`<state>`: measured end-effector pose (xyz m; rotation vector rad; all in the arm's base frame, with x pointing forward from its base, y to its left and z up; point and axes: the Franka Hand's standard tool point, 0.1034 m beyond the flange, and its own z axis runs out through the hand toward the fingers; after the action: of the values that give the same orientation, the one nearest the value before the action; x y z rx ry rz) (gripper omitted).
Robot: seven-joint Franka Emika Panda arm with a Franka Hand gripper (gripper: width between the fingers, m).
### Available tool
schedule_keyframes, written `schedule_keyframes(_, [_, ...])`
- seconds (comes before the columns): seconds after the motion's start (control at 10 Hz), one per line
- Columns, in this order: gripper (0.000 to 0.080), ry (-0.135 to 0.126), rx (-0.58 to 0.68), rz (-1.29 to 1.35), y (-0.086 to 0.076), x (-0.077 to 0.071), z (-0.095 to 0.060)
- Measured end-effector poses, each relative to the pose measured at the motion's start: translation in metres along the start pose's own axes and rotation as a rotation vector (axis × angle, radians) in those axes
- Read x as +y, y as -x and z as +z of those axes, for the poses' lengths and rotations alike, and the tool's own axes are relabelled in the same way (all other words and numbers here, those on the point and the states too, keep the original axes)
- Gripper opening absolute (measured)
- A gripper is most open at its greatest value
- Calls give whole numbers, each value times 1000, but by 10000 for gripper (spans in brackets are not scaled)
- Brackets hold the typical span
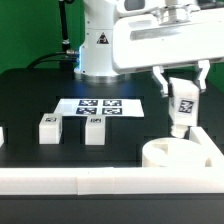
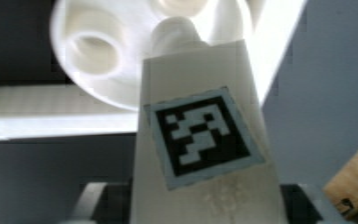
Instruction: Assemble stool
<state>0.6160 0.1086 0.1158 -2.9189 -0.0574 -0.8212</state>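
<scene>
Next, I let go of the white leg upright in the round white seat (image 1: 188,156), near the raised white corner.
My gripper (image 1: 183,93) is shut on a white block leg (image 1: 183,109) with a black-and-white tag and holds it upright above the round white seat (image 1: 170,152) at the exterior view's right. In the wrist view the leg (image 2: 197,120) fills the middle, its tip over the seat (image 2: 105,55) near a round hole. Whether the leg's tip touches the seat I cannot tell. Two more white legs (image 1: 49,128) (image 1: 95,130) lie flat on the black table at the exterior view's left.
The marker board (image 1: 101,106) lies flat behind the two legs. A long white bar (image 1: 100,180) edges the table front, with a raised white corner (image 1: 205,150) beside the seat. The robot base (image 1: 100,45) stands at the back.
</scene>
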Motion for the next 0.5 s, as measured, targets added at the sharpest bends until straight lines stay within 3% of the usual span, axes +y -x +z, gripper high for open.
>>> schedule_keyframes(0.2, [327,-1,14,-45,-10,1,7])
schedule_keyframes(0.5, [327,-1,10,-46,-8,1,8])
